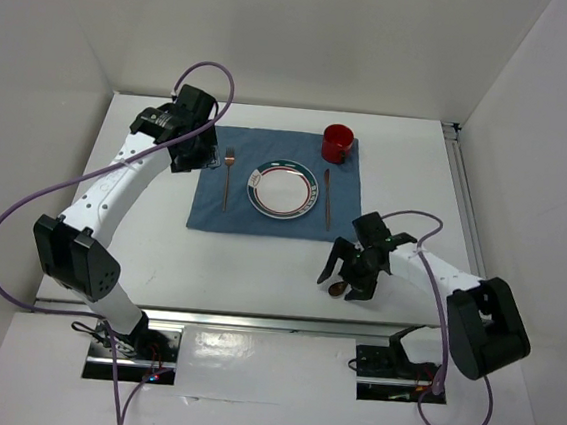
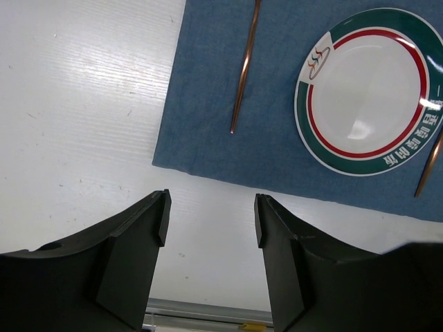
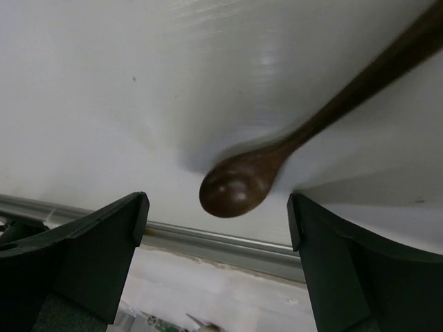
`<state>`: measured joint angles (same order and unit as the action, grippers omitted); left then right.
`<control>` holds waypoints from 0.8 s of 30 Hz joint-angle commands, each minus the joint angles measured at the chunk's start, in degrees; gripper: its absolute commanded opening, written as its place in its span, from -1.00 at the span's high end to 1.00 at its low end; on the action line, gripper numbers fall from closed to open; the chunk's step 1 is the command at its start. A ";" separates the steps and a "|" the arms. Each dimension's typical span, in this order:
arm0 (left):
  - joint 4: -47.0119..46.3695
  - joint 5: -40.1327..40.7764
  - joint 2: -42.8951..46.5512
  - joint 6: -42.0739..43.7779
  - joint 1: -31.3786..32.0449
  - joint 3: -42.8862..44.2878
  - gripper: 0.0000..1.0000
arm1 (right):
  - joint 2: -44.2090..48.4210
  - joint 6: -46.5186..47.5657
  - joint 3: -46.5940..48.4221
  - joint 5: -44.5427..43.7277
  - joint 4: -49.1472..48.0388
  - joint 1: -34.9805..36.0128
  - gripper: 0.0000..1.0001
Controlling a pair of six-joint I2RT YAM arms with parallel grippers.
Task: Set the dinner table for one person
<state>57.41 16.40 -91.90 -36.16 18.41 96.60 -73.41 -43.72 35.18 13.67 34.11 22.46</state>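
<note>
The spoon's bowl points at the front bar, so my right gripper should swing the spoon round near the placemat first, then take it by the spoon's handle point(image 3: 370, 90).
On the white dinner table point(image 1: 248, 269) lies a blue placemat point(image 1: 213, 211). It carries a green-and-red-rimmed plate point(image 1: 284, 189), a copper fork point(image 1: 228, 177) to the plate's left, a knife point(image 1: 326, 197) to its right and a red mug point(image 1: 337, 142) at the far right corner. A brown spoon point(image 3: 239, 183) rests on the bare table near the front rail. My right gripper point(image 3: 217, 207) stands open over the spoon's bowl without touching it. My left gripper point(image 2: 211, 207) is open and empty, above the table off the mat's left side; the fork point(image 2: 243, 69) and plate point(image 2: 370, 90) show beyond it.
A metal rail point(image 3: 208, 238) runs along the table's near edge just in front of the spoon. White walls enclose the table at the back and both sides. Purple cables point(image 1: 23, 208) loop off both arms.
</note>
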 commanded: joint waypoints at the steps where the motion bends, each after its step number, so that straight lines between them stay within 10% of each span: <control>1: -0.45 0.21 1.72 0.65 0.13 0.00 -0.37 | -4.27 -1.71 0.76 3.38 -7.03 4.07 -0.89; 16: -0.45 0.21 2.25 0.13 0.13 -1.05 -0.37 | -14.22 15.14 13.60 -8.05 -15.57 5.49 -0.87; 24: -0.45 0.21 2.25 0.13 0.13 -1.06 -0.37 | -0.53 23.06 14.30 -10.67 -8.36 4.35 -0.82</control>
<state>57.41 16.43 -91.72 -36.21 18.41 95.83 -80.51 -25.47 46.94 6.63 22.79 27.92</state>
